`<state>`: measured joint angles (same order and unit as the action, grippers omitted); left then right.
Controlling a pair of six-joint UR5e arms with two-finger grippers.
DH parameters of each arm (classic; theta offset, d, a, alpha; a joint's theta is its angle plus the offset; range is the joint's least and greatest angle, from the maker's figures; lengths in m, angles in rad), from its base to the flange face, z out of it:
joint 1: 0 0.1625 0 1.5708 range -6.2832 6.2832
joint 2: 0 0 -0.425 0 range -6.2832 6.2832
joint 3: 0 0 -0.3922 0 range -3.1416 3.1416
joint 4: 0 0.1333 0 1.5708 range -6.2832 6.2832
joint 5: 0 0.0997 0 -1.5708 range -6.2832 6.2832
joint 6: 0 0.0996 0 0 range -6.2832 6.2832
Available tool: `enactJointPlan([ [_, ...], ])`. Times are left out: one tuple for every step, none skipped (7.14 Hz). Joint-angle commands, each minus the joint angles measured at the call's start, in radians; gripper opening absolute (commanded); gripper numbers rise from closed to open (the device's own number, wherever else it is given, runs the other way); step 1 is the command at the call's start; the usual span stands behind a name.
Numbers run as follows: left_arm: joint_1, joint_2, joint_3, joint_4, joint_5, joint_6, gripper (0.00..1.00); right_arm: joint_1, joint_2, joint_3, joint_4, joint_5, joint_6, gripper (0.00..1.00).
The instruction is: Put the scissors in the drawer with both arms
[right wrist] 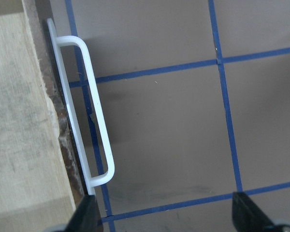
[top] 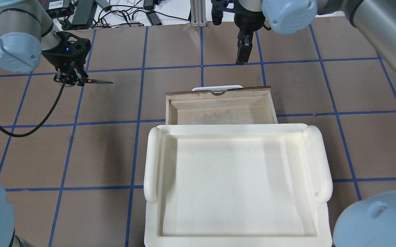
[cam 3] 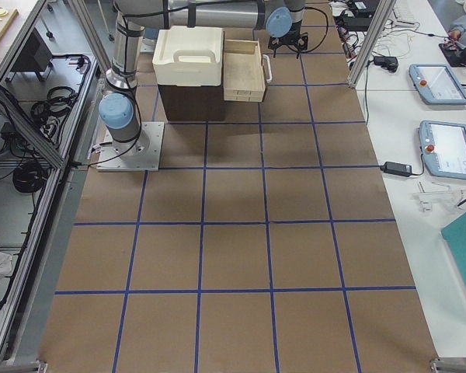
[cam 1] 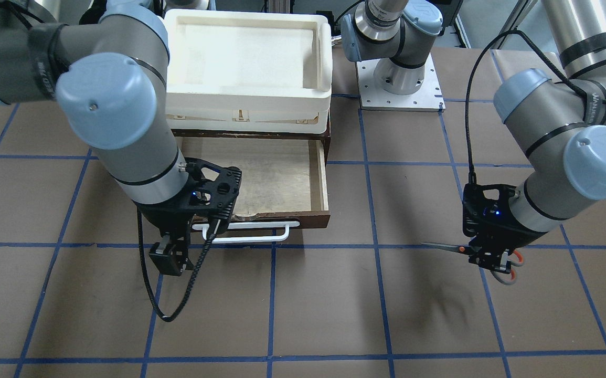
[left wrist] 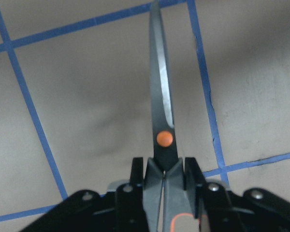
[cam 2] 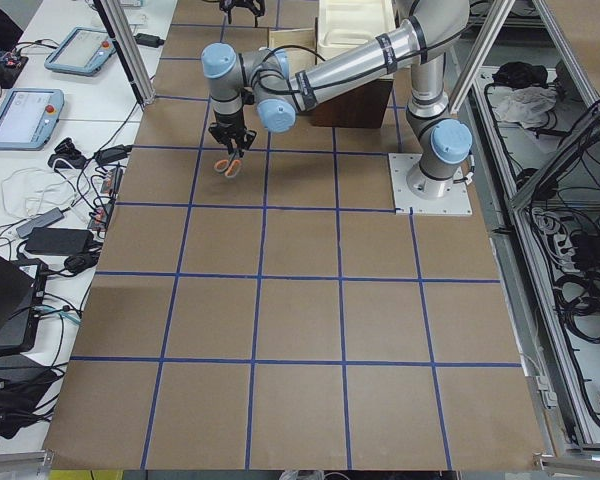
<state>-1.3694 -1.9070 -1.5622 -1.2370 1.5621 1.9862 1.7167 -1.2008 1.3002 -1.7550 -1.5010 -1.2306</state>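
Note:
Next, my left gripper releases the scissors, now held above the table, on the drawer's pale bottom, just behind the white bar handle (cam 1: 273, 189).
My left gripper (cam 1: 491, 259) is shut on the scissors (cam 1: 447, 246) and holds them above the table, well to the drawer's side. The blades point level toward the drawer. The scissors also show in the overhead view (top: 95, 81) and the left wrist view (left wrist: 160, 111), clamped just behind the orange pivot. The dark brown drawer (cam 1: 319, 173) stands pulled open, and its pale interior (top: 218, 113) holds nothing. My right gripper (cam 1: 169, 260) is open and empty, just in front of the white bar handle (cam 1: 250, 233). The handle also shows in the right wrist view (right wrist: 87, 106), beside one finger (right wrist: 84, 215).
A white plastic bin (cam 1: 245, 100) sits on the cabinet above the drawer. The right arm's elbow (cam 1: 108, 100) hangs beside the drawer. The left arm's base plate (cam 1: 400, 94) lies behind. A black cable (cam 1: 177, 310) dangles from the right wrist.

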Motion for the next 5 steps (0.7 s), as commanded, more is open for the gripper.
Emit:
enactJointPlan([
  [-0.107,0.040,0.001,-0.028,-0.011,-0.155,0.00,-0.022,-0.086,0.031,0.026,-0.005,0.189,1.00],
  [-0.188,0.067,0.002,-0.035,-0.010,-0.308,0.00,-0.031,-0.121,0.050,0.026,-0.013,0.245,1.00],
  [-0.251,0.083,0.005,-0.036,-0.004,-0.372,0.00,-0.064,-0.163,0.083,0.029,-0.007,0.297,1.00],
  [-0.295,0.097,0.001,-0.051,-0.007,-0.412,0.00,-0.095,-0.212,0.124,0.035,-0.001,0.334,1.00],
  [-0.350,0.109,-0.004,-0.068,-0.008,-0.455,0.00,-0.109,-0.250,0.155,0.055,-0.001,0.435,1.00],
])
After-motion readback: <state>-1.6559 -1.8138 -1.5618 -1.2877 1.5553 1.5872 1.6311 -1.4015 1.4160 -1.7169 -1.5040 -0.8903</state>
